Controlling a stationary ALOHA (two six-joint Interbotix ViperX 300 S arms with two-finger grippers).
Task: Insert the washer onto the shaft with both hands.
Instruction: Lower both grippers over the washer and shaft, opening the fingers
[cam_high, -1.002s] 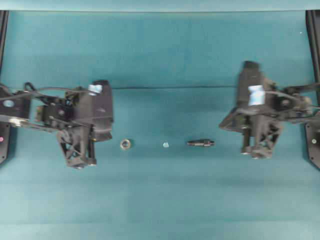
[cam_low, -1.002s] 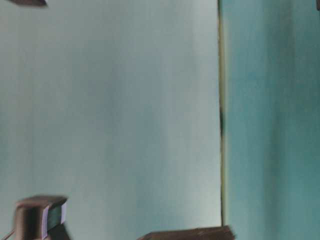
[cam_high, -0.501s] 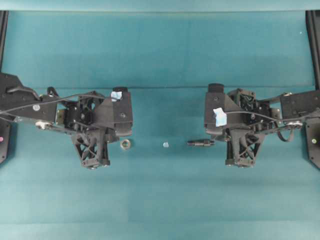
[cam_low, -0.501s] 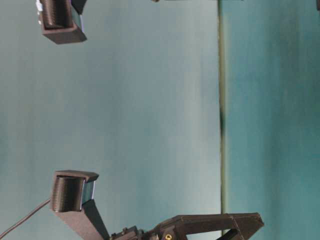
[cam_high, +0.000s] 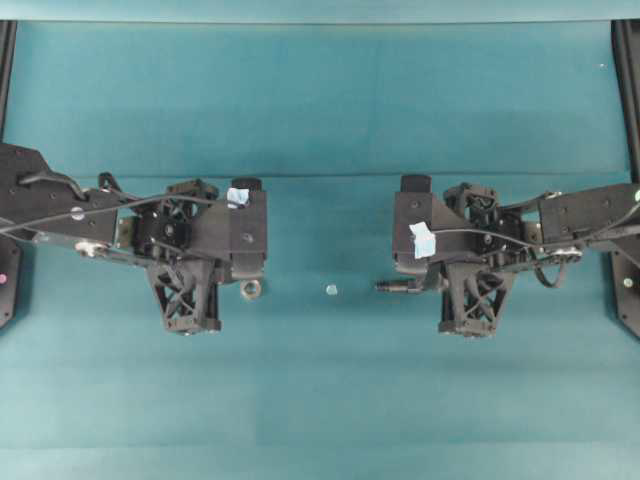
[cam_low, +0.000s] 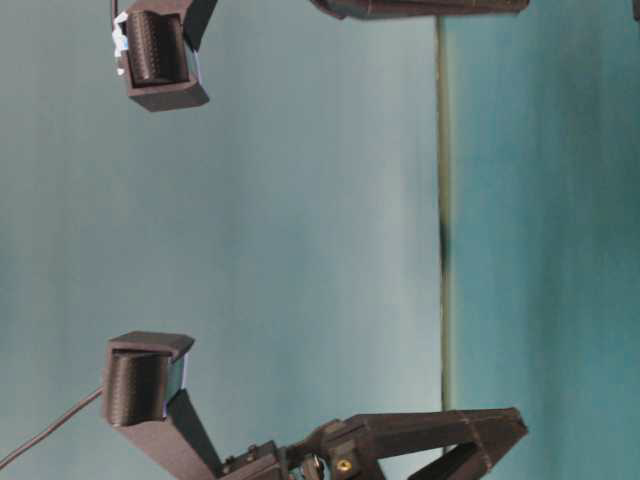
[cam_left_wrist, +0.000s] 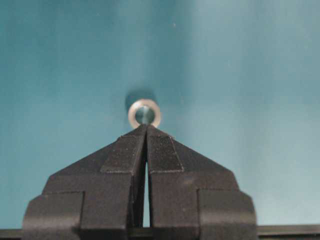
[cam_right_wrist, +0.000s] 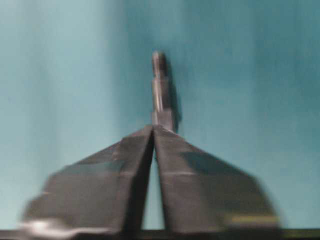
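My left gripper will close on the outer edge of the washer (cam_high: 251, 282) (cam_left_wrist: 132, 115), with one finger on each side, because the hole of the washer must stay clear.
The washer (cam_left_wrist: 144, 113), a small silvery ring, lies flat on the teal mat just beyond the tips of my left gripper (cam_left_wrist: 146, 126). Those jaws are shut with nothing between them. From overhead, the washer (cam_high: 250, 289) peeks out at the right edge of the left arm (cam_high: 200, 240). The shaft (cam_right_wrist: 160, 92), a dark stepped rod, lies on the mat pointing away from my right gripper (cam_right_wrist: 153, 128). This gripper is also shut and holds nothing, and its tips hide the shaft's near end. Overhead, the shaft (cam_high: 393, 286) sticks out leftward from under the right arm (cam_high: 460, 245).
A tiny white speck (cam_high: 331, 289) lies on the mat between washer and shaft. Dark frame rails (cam_high: 627, 150) run along the left and right table edges. The table-level view shows only arm parts (cam_low: 150, 380) against a pale wall.
Both arms have moved inward toward the middle. The left one now stands over the washer and the right one over the shaft's right end. Neither part has moved.
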